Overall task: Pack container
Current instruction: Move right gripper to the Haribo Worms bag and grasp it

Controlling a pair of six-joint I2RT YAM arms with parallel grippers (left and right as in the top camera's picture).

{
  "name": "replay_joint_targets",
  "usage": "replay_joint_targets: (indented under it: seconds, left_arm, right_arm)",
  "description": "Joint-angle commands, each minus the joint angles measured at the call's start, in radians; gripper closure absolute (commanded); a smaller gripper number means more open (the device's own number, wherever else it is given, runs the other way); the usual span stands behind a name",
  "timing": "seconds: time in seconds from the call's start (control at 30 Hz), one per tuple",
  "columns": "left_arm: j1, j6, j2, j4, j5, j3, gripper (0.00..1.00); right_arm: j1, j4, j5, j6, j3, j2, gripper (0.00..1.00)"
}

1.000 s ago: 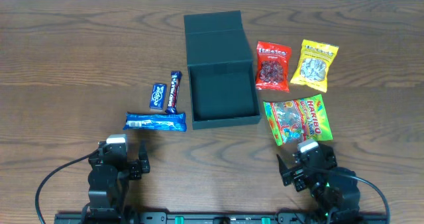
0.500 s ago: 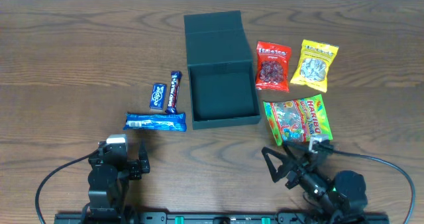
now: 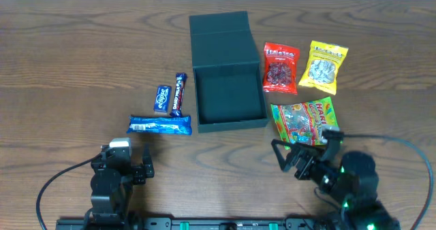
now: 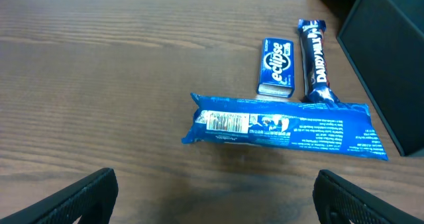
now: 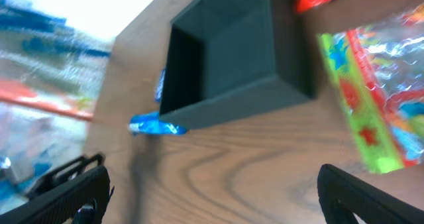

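Observation:
My right gripper is going to close on the clear middle (image 3: pixel 298 123) (image 5: pixel 403 81) of the Haribo bag, between the bag's green end and the bag's yellow label.
The dark teal container (image 3: pixel 229 94) stands open at the table's middle, its lid (image 3: pixel 219 24) folded back and its inside bare. The right wrist view sees the container (image 5: pixel 232 58) tilted ahead. My left gripper (image 3: pixel 127 158) rests open near the front edge, below a long blue bar (image 3: pixel 159 125). In its wrist view the left gripper (image 4: pixel 215 204) holds nothing, and the blue bar (image 4: pixel 285 128) lies ahead. My right gripper (image 3: pixel 303 146) is open, just short of the near edge of a Haribo bag (image 3: pixel 304 121). In its own view the right gripper (image 5: pixel 212 197) is empty over bare wood.
A small blue Eclipse box (image 3: pixel 163 99) and a purple chocolate bar (image 3: pixel 179 94) lie left of the container. A red packet (image 3: pixel 281 68) and a yellow packet (image 3: pixel 326 65) lie to its right. The Haribo bag (image 5: pixel 377 98) shows at the right of the right wrist view.
The right arm has turned and moved forward, bringing its open jaws up to the Haribo bag's near edge. The left arm and all the snacks stay put.

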State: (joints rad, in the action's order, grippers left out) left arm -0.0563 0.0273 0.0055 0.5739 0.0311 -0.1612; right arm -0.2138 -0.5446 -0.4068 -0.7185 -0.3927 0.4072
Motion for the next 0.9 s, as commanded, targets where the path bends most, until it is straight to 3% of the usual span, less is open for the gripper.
replay_joint_targets:
  seconds: [0.0, 0.13, 0.3, 0.43, 0.6, 0.73, 0.87]
  left_arm:
    - [-0.003, 0.011, -0.001, -0.003, 0.013, 0.011, 0.05]
    - [-0.003, 0.011, -0.001, -0.003, 0.013, 0.011, 0.05]
    - [-0.003, 0.011, -0.001, -0.003, 0.013, 0.011, 0.05]
    - [-0.003, 0.011, -0.001, -0.003, 0.013, 0.011, 0.05]
    - [-0.003, 0.011, -0.001, -0.003, 0.013, 0.011, 0.05]
    - [-0.003, 0.011, -0.001, -0.003, 0.013, 0.011, 0.05]
    - [-0.003, 0.011, -0.001, -0.003, 0.013, 0.011, 0.05]
  right_arm:
    - [-0.008, -0.079, 0.171, 0.036, -0.147, 0.153, 0.00]
    - [-0.008, -0.219, 0.299, -0.040, -0.298, 0.332, 0.00]
    - [-0.006, -0.341, 0.365, -0.273, -0.451, 0.576, 0.00]
    - [-0.002, -0.332, 0.362, -0.427, -0.507, 0.729, 0.00]
    - [0.010, -0.280, 0.344, -0.521, -0.527, 0.880, 0.00]
    - [0.031, -0.232, 0.317, -0.530, -0.527, 0.974, 0.00]
    - [0.051, -0.204, 0.320, -0.530, -0.527, 1.059, 0.07]
